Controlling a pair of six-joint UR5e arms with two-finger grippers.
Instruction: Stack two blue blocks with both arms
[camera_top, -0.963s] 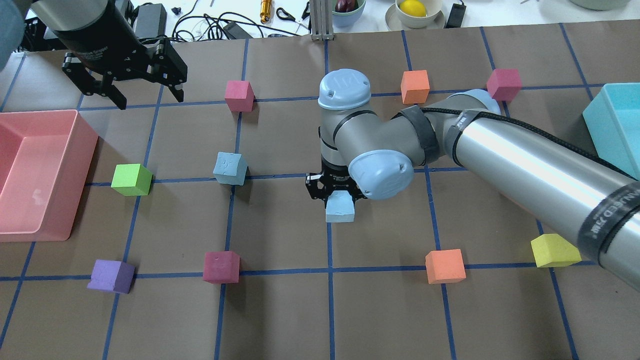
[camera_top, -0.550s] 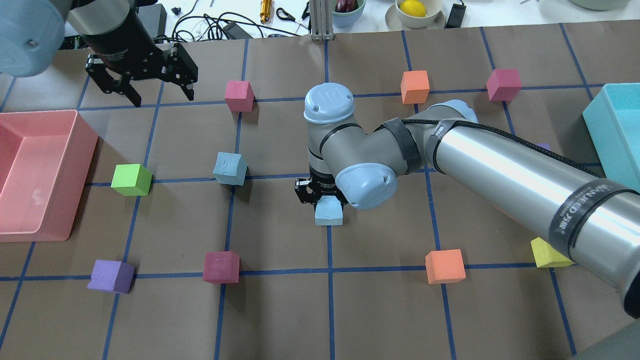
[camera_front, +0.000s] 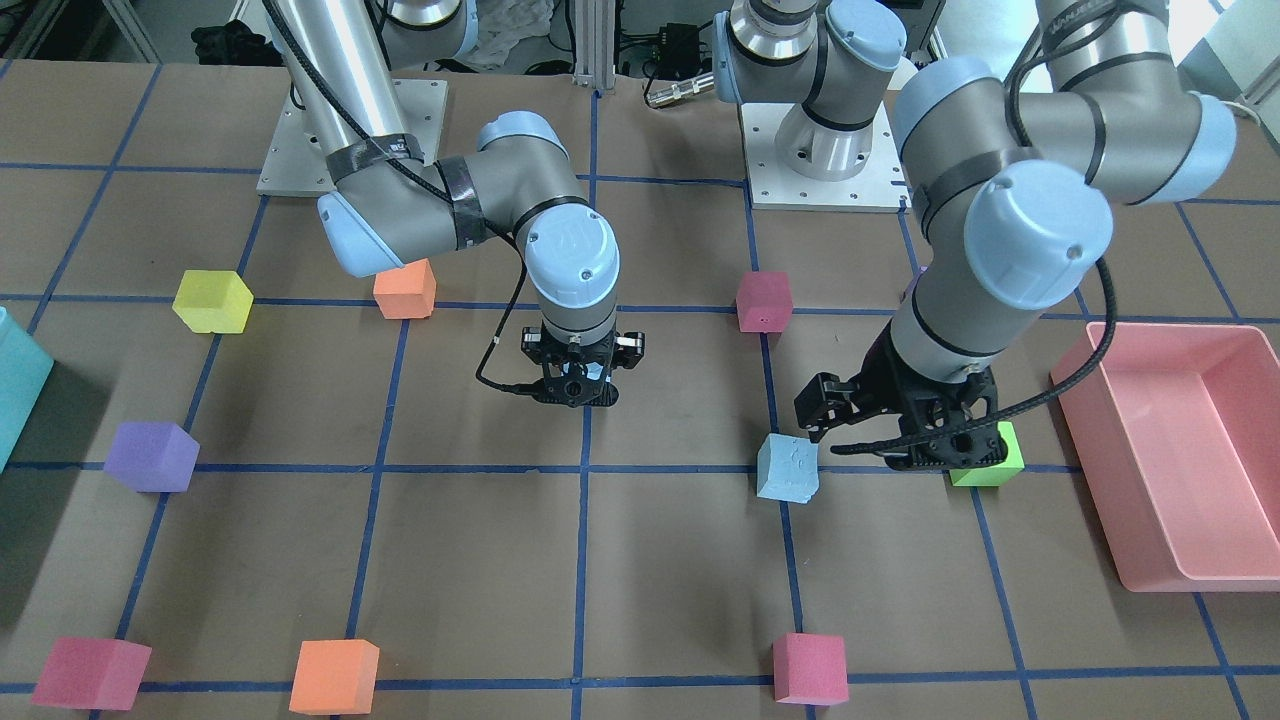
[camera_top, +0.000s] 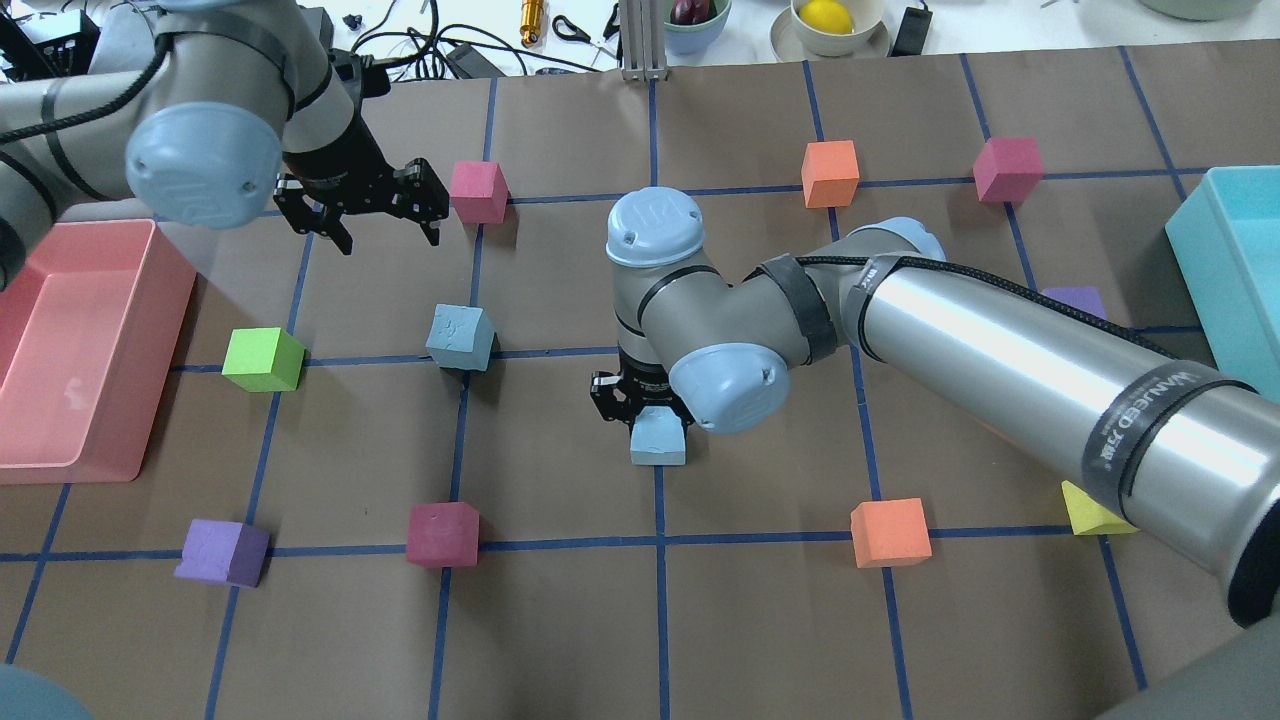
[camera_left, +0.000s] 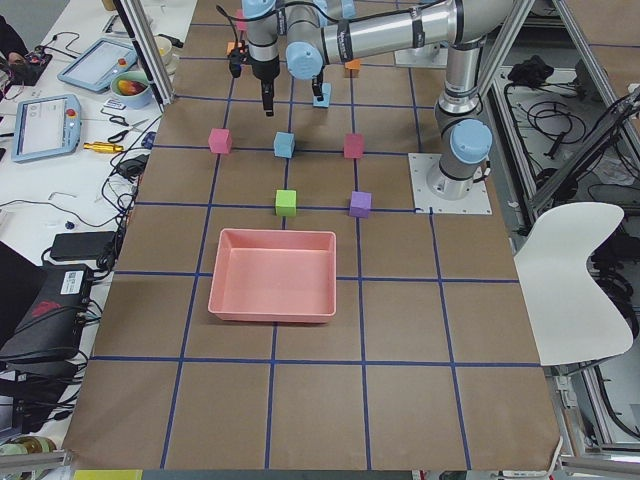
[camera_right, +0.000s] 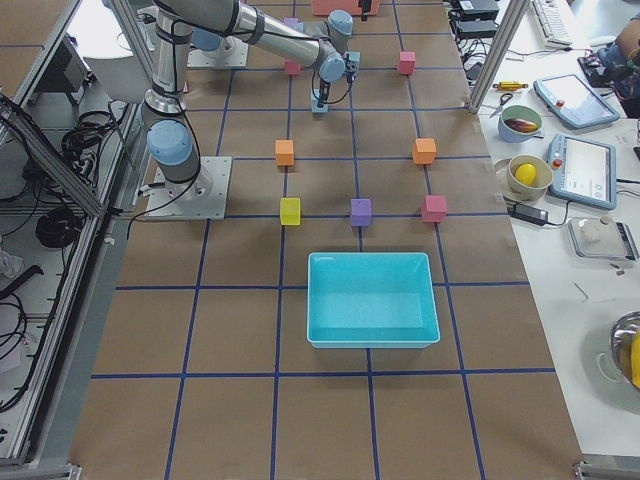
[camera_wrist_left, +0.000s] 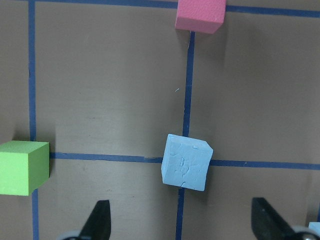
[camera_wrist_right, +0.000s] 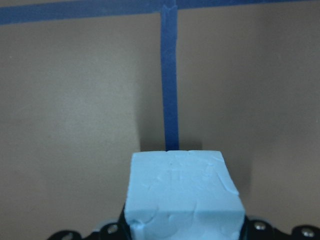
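Note:
The pale blue block lying on the blue tape crossing near the green cube will be gripped on the opposite sides (camera_front: 787, 468) (camera_wrist_left: 186, 163) by my left gripper.
One pale blue block (camera_top: 460, 337) lies tilted on the table on a blue tape line, also in the front view (camera_front: 788, 467) and in the left wrist view (camera_wrist_left: 186, 162). My left gripper (camera_top: 388, 238) is open and empty, hovering beyond this block; its fingers (camera_wrist_left: 98, 220) straddle the space just short of it. My right gripper (camera_top: 655, 418) points straight down at mid-table, shut on the second blue block (camera_top: 658, 442), which fills the bottom of the right wrist view (camera_wrist_right: 182, 197) and casts a shadow on the table. In the front view the gripper (camera_front: 578, 392) hides that block.
A pink bin (camera_top: 150, 300) stands at the left and a teal bin (camera_top: 1215, 250) at the right. A green cube (camera_top: 262, 358) and a magenta cube (camera_top: 478, 190) flank the left gripper. Other magenta, orange, purple and yellow cubes are scattered about.
My left arm has swung in toward the middle, bringing its open gripper closer to the lying blue block. My right gripper has shifted slightly left with its blue block.

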